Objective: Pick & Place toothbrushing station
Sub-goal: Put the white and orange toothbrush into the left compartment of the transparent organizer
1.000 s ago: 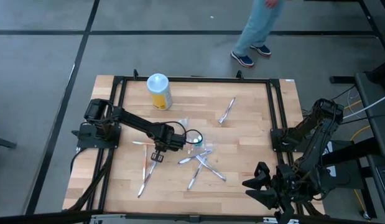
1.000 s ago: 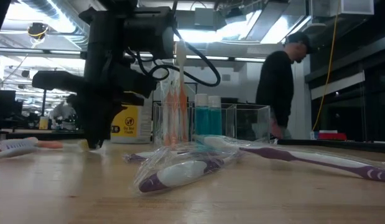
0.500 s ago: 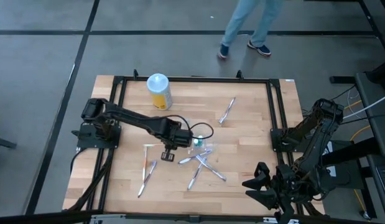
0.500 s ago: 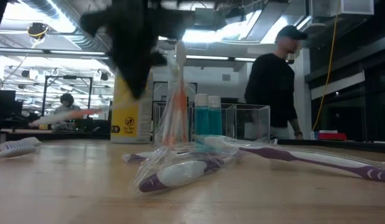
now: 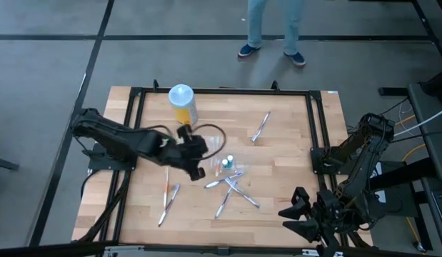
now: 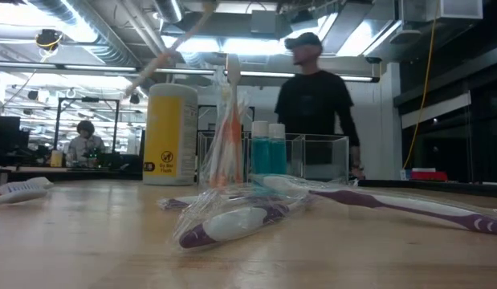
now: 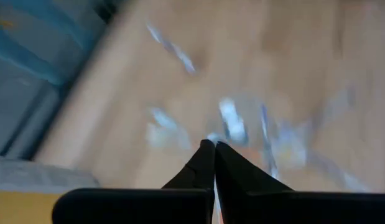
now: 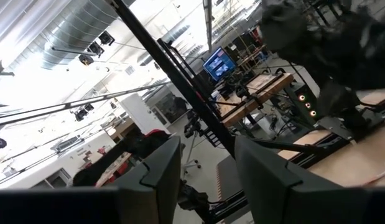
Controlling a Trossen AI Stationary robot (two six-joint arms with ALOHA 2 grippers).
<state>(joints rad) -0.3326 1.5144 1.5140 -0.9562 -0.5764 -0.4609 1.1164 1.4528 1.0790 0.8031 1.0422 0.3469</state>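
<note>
The white and orange toothbrush will go upright in the clear holder point(image 5: 214, 155) beside the white caps, set down there by my left gripper. The toothbrush now slants well above the table.
My left gripper point(image 5: 197, 170) hangs shut above the table's middle, left of the clear holder point(image 5: 224, 163), and has a slim white and orange toothbrush point(image 6: 164, 52). In the low view that toothbrush slants through the air, well above the table. The holder point(image 6: 272, 156) stands on the table with orange toothbrushes point(image 6: 228, 136) upright in it. Loose toothbrushes lie flat near it point(image 5: 231, 189), one wrapped in clear film point(image 6: 232, 221). My right gripper point(image 5: 306, 214) waits open above the table's near right part. My left gripper is shut on the toothbrush, whose upper end point(image 6: 209, 10) runs out of the low view's top, so the place of contact is hidden. The toothbrush is lifted clear of the table and tilted, with its lower end point(image 6: 136, 83) toward the left of that view.
A yellow bottle with a white cap point(image 5: 182, 104) stands at the far left of the table. More toothbrushes lie at the far right point(image 5: 260, 127) and near left point(image 5: 167, 203). A black frame point(image 5: 221, 91) borders the table. A person point(image 6: 316, 104) walks behind the far edge.
My left gripper has risen steeply from the table and rolled and tipped its wrist. It has carried the toothbrush from lying flat on the wood to hanging clear and slanted high above it. The person behind the table has walked across.
</note>
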